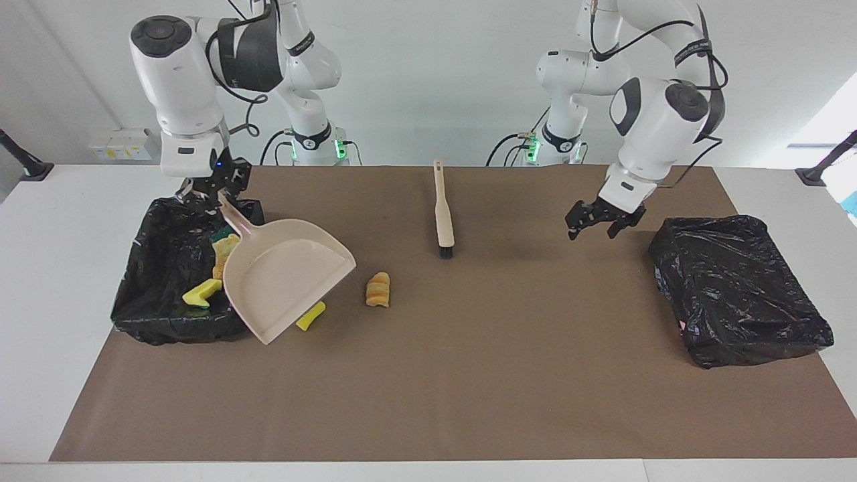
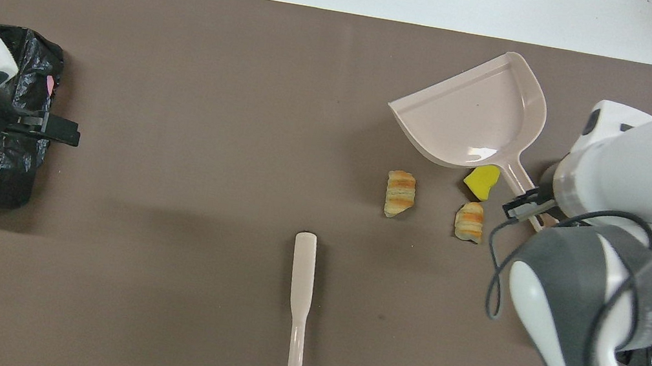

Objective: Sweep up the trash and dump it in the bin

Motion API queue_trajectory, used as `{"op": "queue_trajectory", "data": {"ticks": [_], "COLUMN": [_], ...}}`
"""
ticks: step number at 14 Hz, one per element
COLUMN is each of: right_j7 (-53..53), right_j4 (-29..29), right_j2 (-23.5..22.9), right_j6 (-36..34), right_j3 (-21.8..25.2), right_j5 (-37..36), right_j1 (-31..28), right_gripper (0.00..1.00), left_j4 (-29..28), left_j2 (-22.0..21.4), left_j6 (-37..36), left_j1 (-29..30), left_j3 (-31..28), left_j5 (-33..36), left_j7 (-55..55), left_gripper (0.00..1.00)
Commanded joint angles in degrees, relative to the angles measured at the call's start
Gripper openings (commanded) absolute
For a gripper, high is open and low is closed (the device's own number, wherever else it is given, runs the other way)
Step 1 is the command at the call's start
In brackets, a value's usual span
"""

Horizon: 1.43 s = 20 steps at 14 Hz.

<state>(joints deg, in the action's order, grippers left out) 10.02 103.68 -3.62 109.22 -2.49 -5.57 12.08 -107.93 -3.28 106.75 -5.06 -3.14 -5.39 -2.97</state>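
The pale pink dustpan will go down from my right gripper on the bare brown mat (image 2: 317, 107) past the wide end of the brush.
My right gripper (image 1: 215, 201) is shut on the handle of the pale pink dustpan (image 1: 281, 281) and holds it tilted, its pan empty, over the edge of a black-bagged bin (image 1: 150, 288). It also shows in the overhead view (image 2: 528, 205). Yellow sponge scraps (image 1: 201, 292) lie in that bin. On the mat beside the dustpan (image 2: 480, 119) lie a yellow scrap (image 2: 481, 181) and two orange-and-cream striped pieces (image 2: 400, 193) (image 2: 469, 221). The brush (image 1: 443, 211) lies flat mid-mat. My left gripper (image 1: 592, 231) hangs open and empty over the mat.
A second black-bagged bin (image 1: 736, 288) stands at the left arm's end of the table, beside the left gripper. A brown mat (image 1: 469, 375) covers most of the white table.
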Motion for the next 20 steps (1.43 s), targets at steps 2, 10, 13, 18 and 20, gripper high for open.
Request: {"op": "queue_trajectory", "data": {"ticks": [2, 10, 13, 18, 20], "right_j7": [-17.98, -42.51, -47.88, -49.13, -48.96], "right_j4": [-1.02, -16.80, -23.08, -22.29, -18.80], "right_j2": [-5.16, -25.35, -31.61, -28.92, -25.14], "right_j6": [5.81, 10.66, 11.88, 12.16, 11.19], "right_j3": [0.38, 0.64, 0.73, 0.47, 0.38], "right_j5": [2.31, 1.88, 1.44, -0.14, 0.38], "right_j1": [6.89, 19.99, 21.75, 21.76, 22.02], "right_gripper": [0.00, 0.00, 0.00, 1.00, 1.00], "left_j4": [11.92, 14.77, 14.68, 14.68, 14.68], "left_j2": [0.29, -1.64, -1.73, -1.38, -1.38], "left_j6": [-11.28, -17.63, -17.81, -15.18, -14.91], "left_j1": [0.84, -0.03, 0.40, 0.67, 0.93], "left_j3": [0.85, 1.20, 1.12, 1.20, 0.94], "left_j5": [1.69, 1.70, 1.70, 1.78, 1.70], "left_j7": [-0.64, -0.29, -0.37, -0.73, -0.90], "left_gripper": [1.00, 1.00, 1.00, 1.00, 1.00]}}
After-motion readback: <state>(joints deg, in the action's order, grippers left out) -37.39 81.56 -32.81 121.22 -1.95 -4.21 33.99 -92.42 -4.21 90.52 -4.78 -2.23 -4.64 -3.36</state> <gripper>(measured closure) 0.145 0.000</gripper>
